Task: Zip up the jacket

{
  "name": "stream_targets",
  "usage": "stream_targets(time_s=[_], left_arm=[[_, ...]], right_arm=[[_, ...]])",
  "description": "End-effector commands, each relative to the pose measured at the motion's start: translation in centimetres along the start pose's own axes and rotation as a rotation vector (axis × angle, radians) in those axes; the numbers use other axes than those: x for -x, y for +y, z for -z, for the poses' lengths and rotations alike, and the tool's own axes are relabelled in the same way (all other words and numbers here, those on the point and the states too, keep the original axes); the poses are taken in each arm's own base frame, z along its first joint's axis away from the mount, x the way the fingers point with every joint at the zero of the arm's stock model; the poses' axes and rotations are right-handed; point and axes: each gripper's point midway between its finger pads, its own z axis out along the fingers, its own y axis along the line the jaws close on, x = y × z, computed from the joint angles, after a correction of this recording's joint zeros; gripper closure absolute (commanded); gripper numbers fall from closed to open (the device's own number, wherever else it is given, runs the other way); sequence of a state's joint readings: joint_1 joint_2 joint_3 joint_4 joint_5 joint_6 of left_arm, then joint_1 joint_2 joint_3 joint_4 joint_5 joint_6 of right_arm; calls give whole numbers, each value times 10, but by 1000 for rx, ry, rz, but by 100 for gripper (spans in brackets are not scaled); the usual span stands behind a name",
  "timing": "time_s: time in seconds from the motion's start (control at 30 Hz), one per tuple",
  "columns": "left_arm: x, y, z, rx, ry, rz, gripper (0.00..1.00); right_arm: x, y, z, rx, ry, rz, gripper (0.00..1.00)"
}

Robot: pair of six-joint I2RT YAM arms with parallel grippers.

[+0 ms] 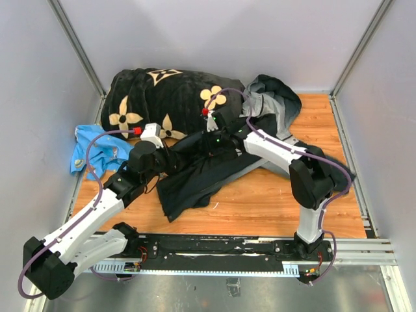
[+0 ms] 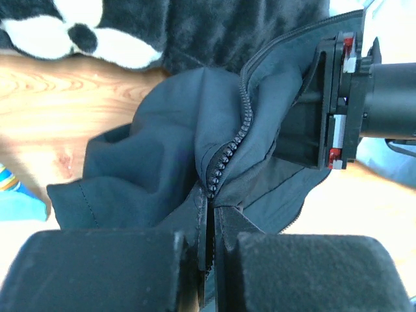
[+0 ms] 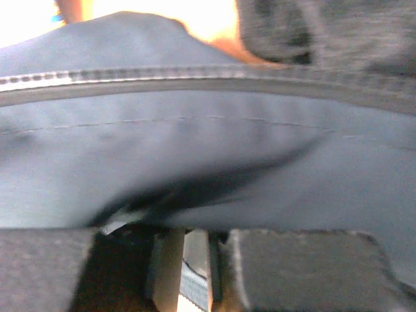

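The robot's left gripper should release the jacket's front edge, now pinched partway along the zipper, on the middle of the wood table (image 1: pixel 203 197) toward the table's front edge.
The jacket (image 1: pixel 195 175) lies crumpled mid-table, its dark part in front and its grey part (image 1: pixel 279 97) at the back right. My left gripper (image 1: pixel 177 156) is shut on the jacket's front edge, partway along the zipper; in the left wrist view (image 2: pixel 209 244) only one front edge is pinched between the pads. A single row of zipper teeth (image 2: pixel 224 156) runs up from there toward my right gripper (image 1: pixel 211 138). In the right wrist view my right gripper (image 3: pixel 195 240) is just opening, with the jacket fabric above its pads.
A black plush blanket (image 1: pixel 162 91) with cream flowers lies at the back left, touching the jacket. A blue patterned cloth (image 1: pixel 97 146) lies at the left wall. Bare wood table (image 1: pixel 279 201) shows at the front right. Grey walls enclose three sides.
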State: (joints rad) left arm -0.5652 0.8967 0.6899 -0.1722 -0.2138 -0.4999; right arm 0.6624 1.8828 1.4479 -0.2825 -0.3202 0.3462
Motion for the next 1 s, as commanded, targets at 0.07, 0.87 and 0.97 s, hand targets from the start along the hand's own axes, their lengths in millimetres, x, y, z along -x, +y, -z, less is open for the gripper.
stream_targets(time_s=[0.07,0.87,0.97], left_arm=[[-20,-8,9,-51,98,-30,100],[-152,-7,-12,-64,420,-88,100],[-166,-10,-11,-83,460,-98,100]], right_arm=[[-13,24,26,67,-7,3,66],[-130,-200,128,-327,-272,-623,16],[-122,-231,122,-347,-275,-683,17]])
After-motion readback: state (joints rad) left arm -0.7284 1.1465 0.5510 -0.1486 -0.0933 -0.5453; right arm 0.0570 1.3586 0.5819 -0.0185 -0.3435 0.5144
